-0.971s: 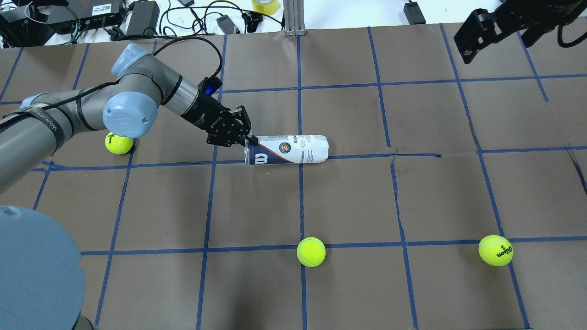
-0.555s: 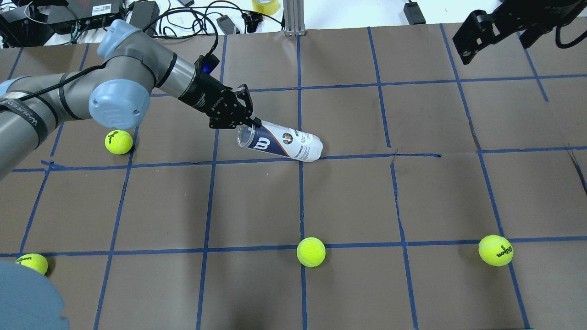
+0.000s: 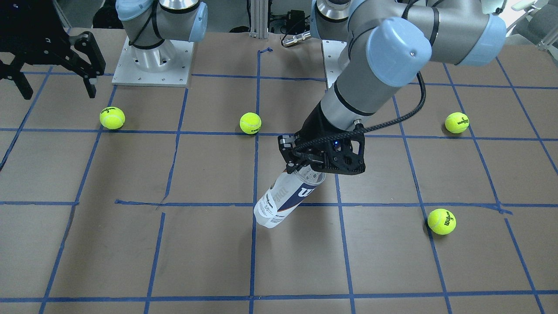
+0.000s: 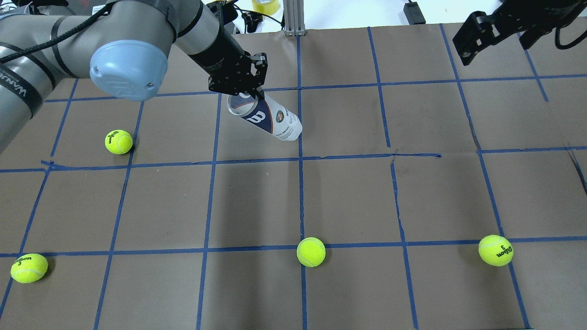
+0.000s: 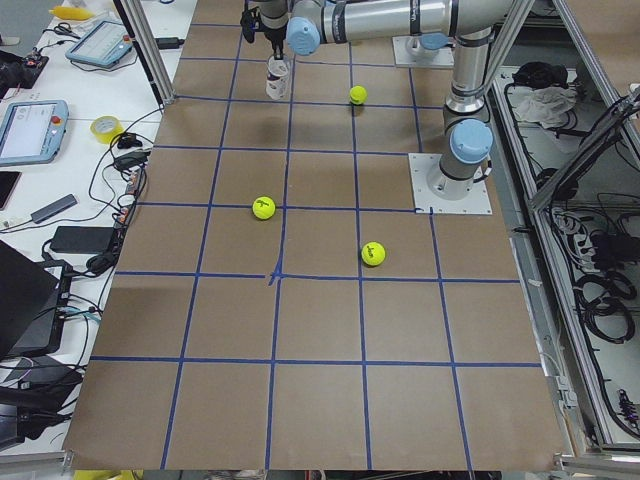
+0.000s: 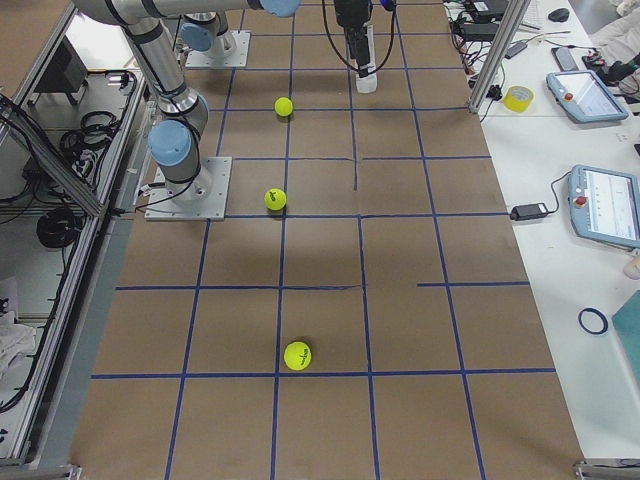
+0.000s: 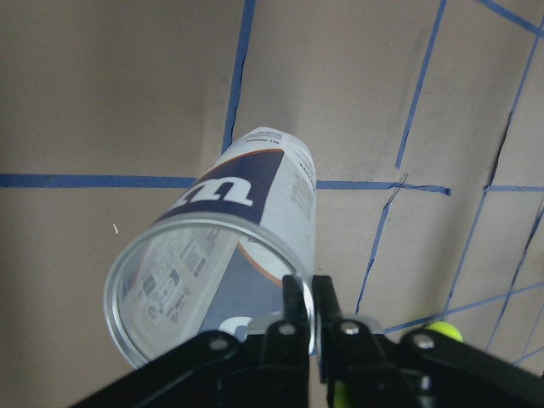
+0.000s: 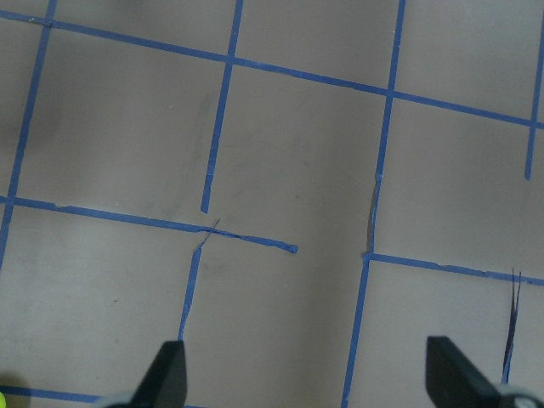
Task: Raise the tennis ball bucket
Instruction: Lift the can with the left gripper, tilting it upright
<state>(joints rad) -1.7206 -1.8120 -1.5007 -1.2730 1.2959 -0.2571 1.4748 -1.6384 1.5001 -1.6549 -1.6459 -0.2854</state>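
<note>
The tennis ball bucket, now hanging tilted above the brown table, will be let go of by my left gripper, upright inside the blue-taped square [image 3: 297, 252], at a spot just farther from my base than its closed end is now.
The tennis ball bucket [image 4: 268, 118] is a clear can with a white-and-navy Wilson label. It hangs tilted from its metal-rimmed mouth, closed end lower, and looks clear of the brown table [image 4: 348, 192]. My left gripper [image 4: 257, 95] is shut on the rim of the mouth. In the front view the bucket [image 3: 281, 201] slants down-left below the left gripper [image 3: 301, 168]. The left wrist view shows the fingers pinching the rim of the bucket [image 7: 246, 204], which looks empty inside. My right gripper [image 4: 477, 34] is open and empty, high at the far right.
Several yellow tennis balls lie on the table: one at the left [image 4: 119, 141], one at the near left corner [image 4: 29, 267], one front centre [image 4: 311, 251], one front right [image 4: 495, 250]. Cables and boxes [image 4: 91, 18] lie beyond the far edge.
The left gripper has risen and moved toward the far edge with the bucket's mouth in it. The bucket went from lying flat to hanging steeply. The right arm has not moved.
</note>
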